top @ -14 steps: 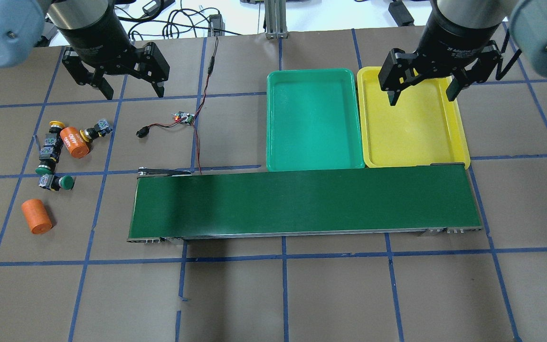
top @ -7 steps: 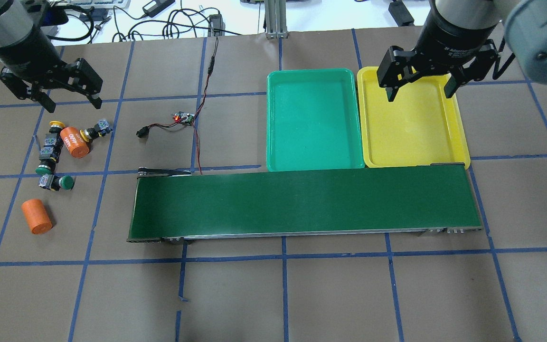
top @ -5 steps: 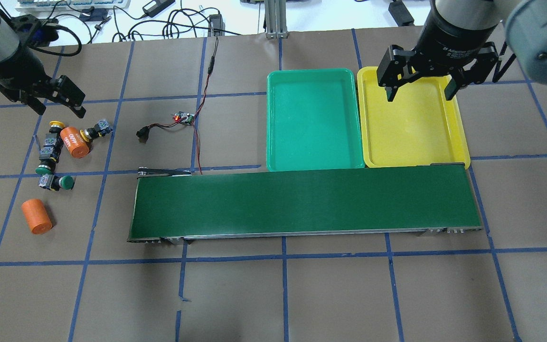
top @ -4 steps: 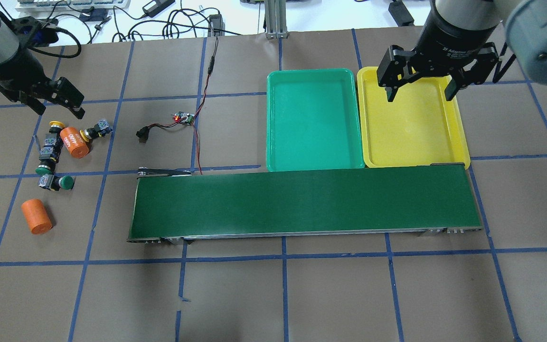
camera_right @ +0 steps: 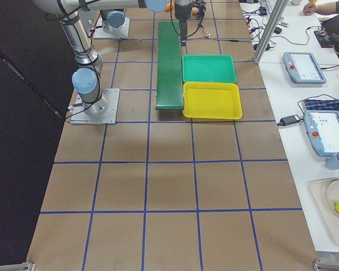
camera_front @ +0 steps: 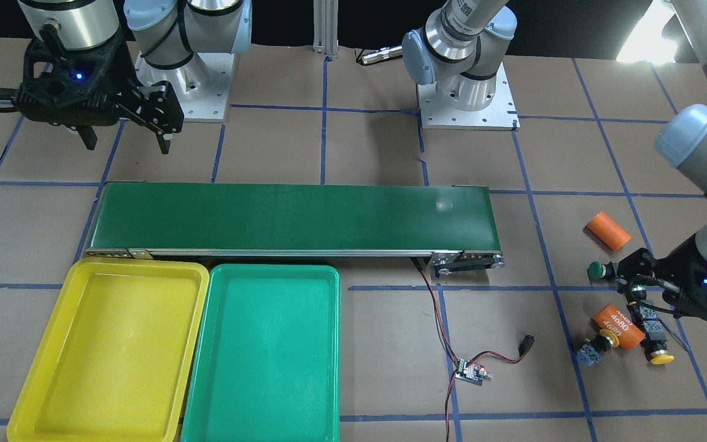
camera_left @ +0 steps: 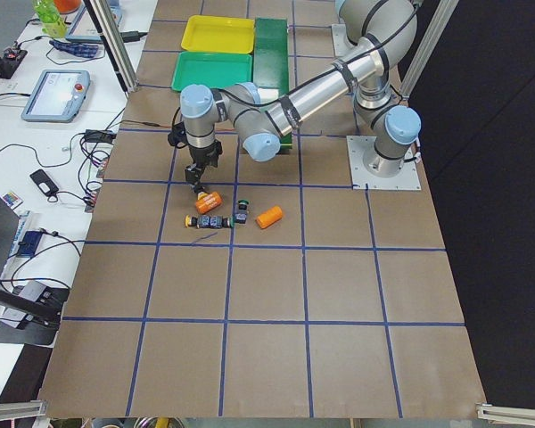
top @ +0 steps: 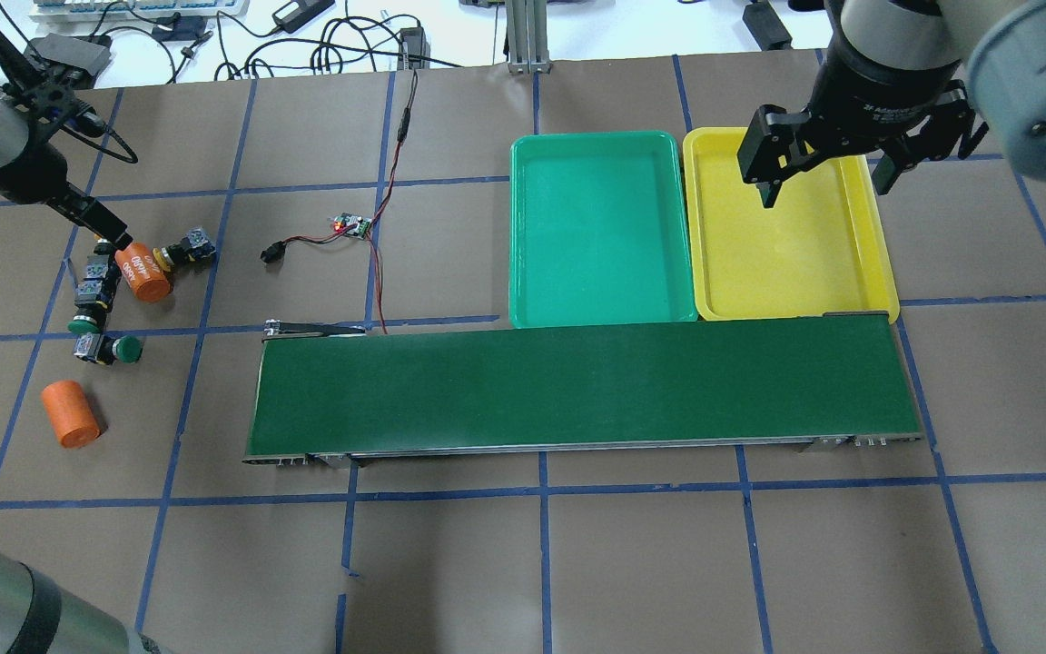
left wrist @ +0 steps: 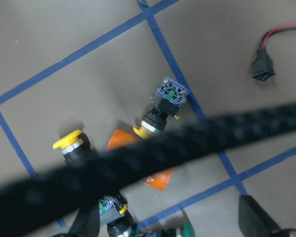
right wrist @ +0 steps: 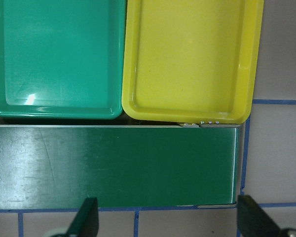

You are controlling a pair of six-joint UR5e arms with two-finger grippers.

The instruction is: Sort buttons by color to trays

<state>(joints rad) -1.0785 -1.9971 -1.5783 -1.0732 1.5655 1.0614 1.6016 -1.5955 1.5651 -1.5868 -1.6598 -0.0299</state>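
The orange cylinder (camera_front: 614, 321) (left wrist: 160, 178) lies between the yellow buttons, and my left gripper should go to it next and close on it from both ends.
Several buttons lie in a cluster at the table's left. One yellow button (left wrist: 69, 141) and a second yellow button (left wrist: 155, 122) flank an orange cylinder (top: 143, 272); two green buttons (top: 128, 348) (top: 80, 322) lie nearer the front. My left gripper (top: 108, 238) hangs open low over this cluster, by the first yellow button (camera_front: 660, 357), with its fingertips (left wrist: 254, 222) wide apart. The green tray (top: 600, 150) and yellow tray (top: 859, 272) stand side by side behind the conveyor, both bare. My right gripper (top: 827, 177) is open above the conveyor's right end.
A long dark-green conveyor belt (top: 582, 391) runs across the middle. A second orange cylinder (top: 69, 413) lies at the front left. A small circuit board (top: 350, 224) with red and black wires sits between the cluster and the trays. A black cable (left wrist: 153, 158) crosses the left wrist view.
My left gripper has swung left, turned and come down from behind the cluster to just over the buttons. The right gripper shifted slightly right. Both stayed open.
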